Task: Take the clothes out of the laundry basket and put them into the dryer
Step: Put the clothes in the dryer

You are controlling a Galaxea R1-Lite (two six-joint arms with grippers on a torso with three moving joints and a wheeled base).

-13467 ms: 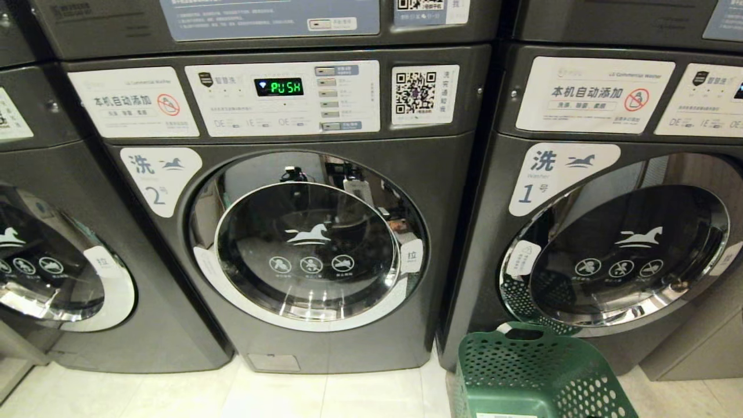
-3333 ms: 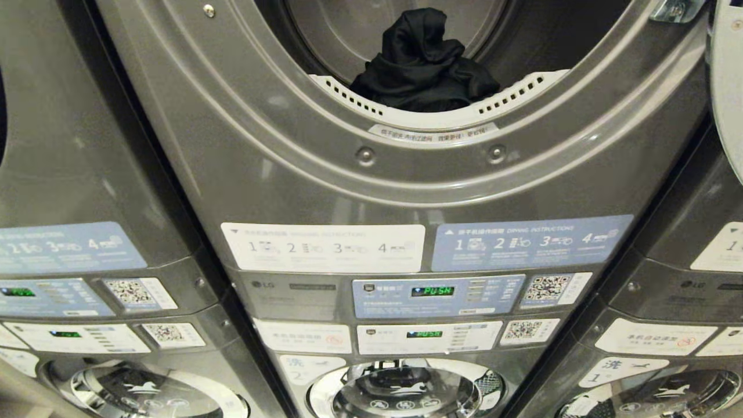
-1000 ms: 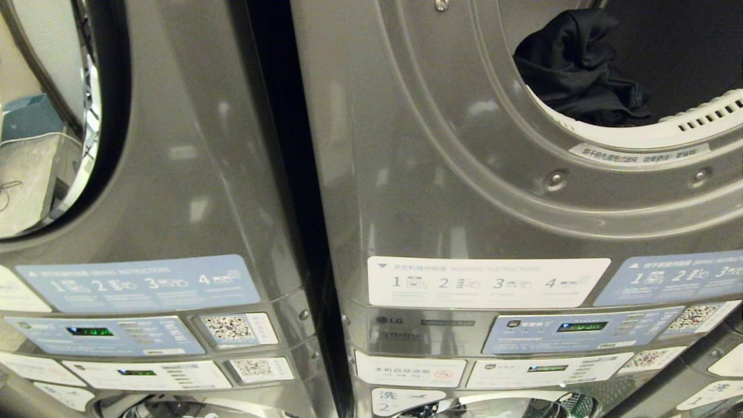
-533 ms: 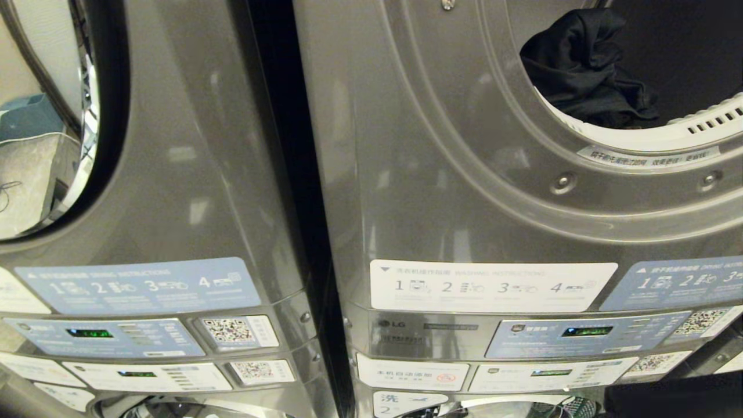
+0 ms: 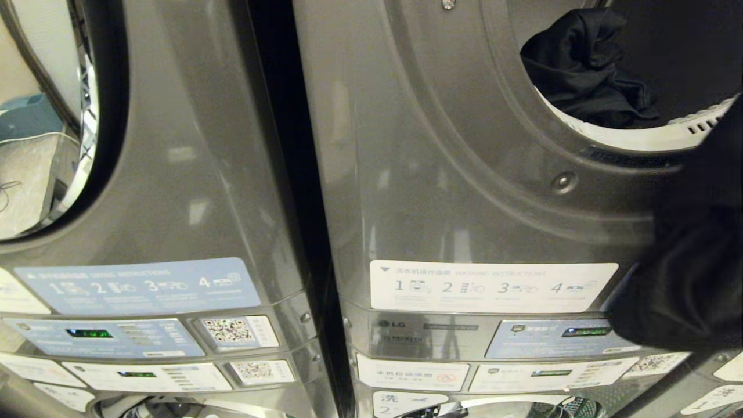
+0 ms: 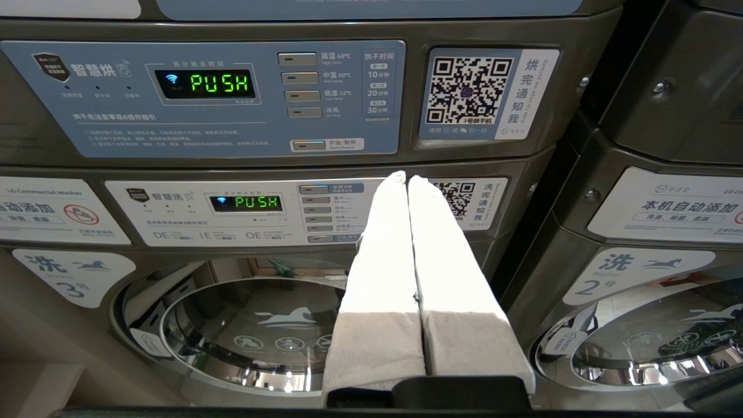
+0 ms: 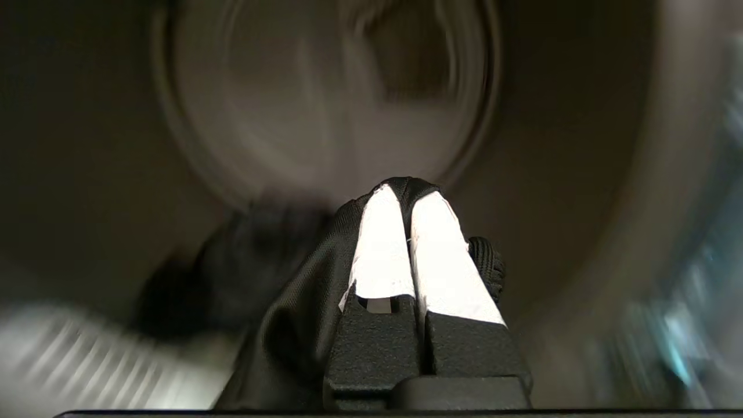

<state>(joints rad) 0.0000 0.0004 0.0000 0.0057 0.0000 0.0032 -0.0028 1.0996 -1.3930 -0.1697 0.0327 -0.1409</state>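
Observation:
The black garment in my right gripper will be let go across the white lower rim of the dryer's opening (image 5: 653,146), where I will release it.
The dryer's open mouth (image 5: 627,136), with its white rim, fills the upper right of the head view, and one black garment (image 5: 580,69) lies inside the drum. A second black garment (image 5: 691,255) hangs in front of the dryer's lower right, covering part of the rim and the arm that carries it. In the right wrist view my right gripper (image 7: 406,194) is shut on this black cloth (image 7: 302,302), which drapes over the fingers, and it faces the round drum (image 7: 325,104). My left gripper (image 6: 406,177) is shut and empty, parked low before a washer panel. The laundry basket is out of view.
A neighbouring dryer stands to the left, with its round window (image 5: 52,116) at the far left. Instruction labels (image 5: 493,285) and control panels (image 5: 545,339) sit below the open dryer. Closed washer doors (image 6: 255,331) lie under them.
The held black garment has come up into the head view from the lower right and now reaches the dryer's rim. The garment in the drum has not moved.

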